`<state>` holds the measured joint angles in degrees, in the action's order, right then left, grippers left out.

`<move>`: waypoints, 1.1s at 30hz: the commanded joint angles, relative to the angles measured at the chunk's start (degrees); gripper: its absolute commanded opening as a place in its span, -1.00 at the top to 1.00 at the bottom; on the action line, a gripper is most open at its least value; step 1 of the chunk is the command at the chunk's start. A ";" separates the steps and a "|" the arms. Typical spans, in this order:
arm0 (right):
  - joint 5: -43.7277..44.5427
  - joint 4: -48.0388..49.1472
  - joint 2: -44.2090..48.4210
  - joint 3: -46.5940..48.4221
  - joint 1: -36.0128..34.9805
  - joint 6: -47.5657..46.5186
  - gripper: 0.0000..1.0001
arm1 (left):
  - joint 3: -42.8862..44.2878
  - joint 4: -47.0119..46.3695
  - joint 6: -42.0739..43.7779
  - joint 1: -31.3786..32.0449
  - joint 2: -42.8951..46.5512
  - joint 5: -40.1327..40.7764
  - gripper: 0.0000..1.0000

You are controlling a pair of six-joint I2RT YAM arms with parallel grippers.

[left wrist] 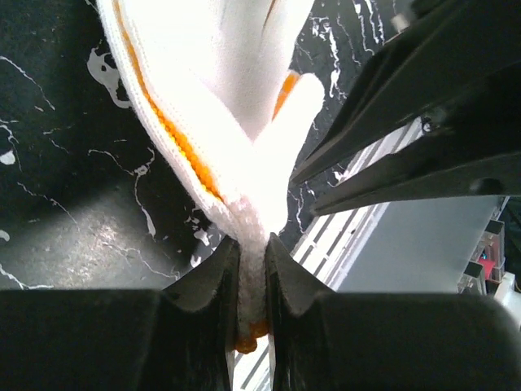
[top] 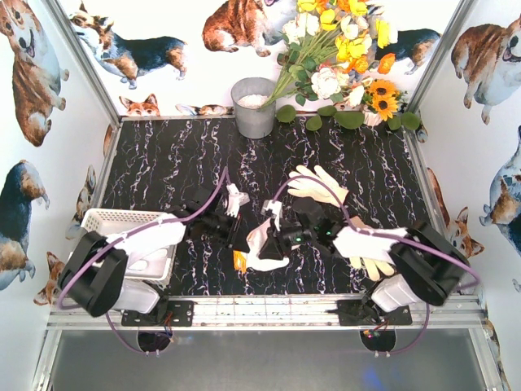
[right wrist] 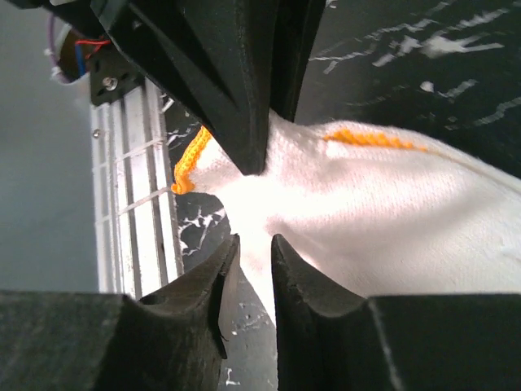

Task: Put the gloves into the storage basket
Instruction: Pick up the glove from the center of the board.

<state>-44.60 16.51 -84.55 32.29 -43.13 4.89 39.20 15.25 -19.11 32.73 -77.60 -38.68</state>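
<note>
A fold of white fabric above the orange cuff is pinched in my left gripper, so I need to open it and grab the cuff itself (top: 239,261) before I carry the glove over.
A white glove with an orange cuff (top: 265,247) hangs between my two grippers near the table's middle front. My left gripper (top: 243,249) is shut on its cuff end; the left wrist view shows the fabric (left wrist: 236,106) pinched between the jaws (left wrist: 252,238). My right gripper (top: 276,239) is closed to a narrow gap on the glove's edge (right wrist: 391,212), its tips (right wrist: 255,238) close below the left fingers (right wrist: 236,81). A cream glove (top: 318,186) lies behind them. Another cream glove (top: 372,265) lies partly under the right arm. The white storage basket (top: 104,218) stands front left, partly hidden by the left arm.
A grey metal bucket (top: 254,107) stands at the back centre with white, yellow and orange flowers (top: 342,49) to its right. A metal rail (top: 269,310) runs along the table's front edge. Corgi-printed walls close in the left, right and back sides.
</note>
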 commanded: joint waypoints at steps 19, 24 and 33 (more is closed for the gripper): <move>35.14 -4.17 11.17 -7.40 -0.29 27.81 0.40 | 8.31 -6.90 -2.80 -0.65 -17.64 -2.58 -0.10; 36.59 -1.52 8.43 -9.03 -0.33 30.81 0.42 | 0.42 -12.84 -11.38 -0.65 -12.75 1.40 -0.21; 40.60 -5.08 7.91 -8.54 -0.28 33.67 0.43 | -11.06 -31.46 -31.27 -0.61 -6.87 6.67 -0.23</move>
<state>-7.66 11.31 -76.34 23.44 -43.18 36.75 32.60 -3.31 -38.39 32.36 -86.06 -34.96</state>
